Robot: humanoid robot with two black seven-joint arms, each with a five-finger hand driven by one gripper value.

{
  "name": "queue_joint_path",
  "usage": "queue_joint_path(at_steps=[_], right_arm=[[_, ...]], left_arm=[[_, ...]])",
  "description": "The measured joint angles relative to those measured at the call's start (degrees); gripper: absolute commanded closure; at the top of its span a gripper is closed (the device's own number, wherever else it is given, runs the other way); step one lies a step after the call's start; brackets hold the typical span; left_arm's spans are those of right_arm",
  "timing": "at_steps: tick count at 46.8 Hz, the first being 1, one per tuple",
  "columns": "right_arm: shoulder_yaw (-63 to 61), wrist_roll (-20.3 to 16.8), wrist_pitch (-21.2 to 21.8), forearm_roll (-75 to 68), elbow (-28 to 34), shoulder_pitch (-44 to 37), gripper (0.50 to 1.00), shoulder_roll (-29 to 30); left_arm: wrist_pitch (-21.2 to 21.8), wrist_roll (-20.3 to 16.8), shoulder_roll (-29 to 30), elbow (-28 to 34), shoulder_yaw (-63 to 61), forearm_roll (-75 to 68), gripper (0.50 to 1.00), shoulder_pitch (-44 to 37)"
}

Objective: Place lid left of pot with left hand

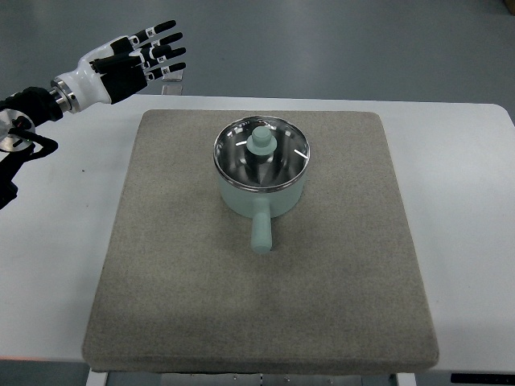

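The glass lid's mint knob (261, 140) is the next place for my left gripper to go and close, because the lid has to come off the pot.
A pale mint pot (261, 193) stands near the middle of a grey felt mat (185, 297), its handle pointing toward the near edge. A glass lid (282, 157) with a steel rim and a mint knob (261, 143) rests on the pot. My left hand (149, 55) hovers over the table's far left corner, well up and left of the pot, fingers spread and holding nothing. The right arm does not show.
The mat lies on a white table (64, 241). A small clear stand (167, 80) sits at the table's far edge under the left hand. Bare mat stretches left of the pot.
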State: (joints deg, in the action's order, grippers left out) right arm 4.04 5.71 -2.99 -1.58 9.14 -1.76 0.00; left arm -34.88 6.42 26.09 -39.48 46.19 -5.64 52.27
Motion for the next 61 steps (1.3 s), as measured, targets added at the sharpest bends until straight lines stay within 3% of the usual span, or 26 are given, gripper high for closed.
queue_joint_path(at_steps=[17,43,61], right_arm=[[0.0,0.0,0.0,0.0,0.0,0.0,0.577,0.0],[0.0,0.0,0.0,0.0,0.0,0.0,0.579,0.0],[0.0,0.0,0.0,0.0,0.0,0.0,0.579,0.0]], left_arm=[[-0.1,-0.4,-0.1,2.6,0.1,-10.1,0.501,3.1],[-0.1,-8.5,-0.2,1.7,-1.2,-31.3,0.501,4.7],[-0.1,-10.3,2.6,-6.5,-9.1,-41.8,0.501,9.0]])
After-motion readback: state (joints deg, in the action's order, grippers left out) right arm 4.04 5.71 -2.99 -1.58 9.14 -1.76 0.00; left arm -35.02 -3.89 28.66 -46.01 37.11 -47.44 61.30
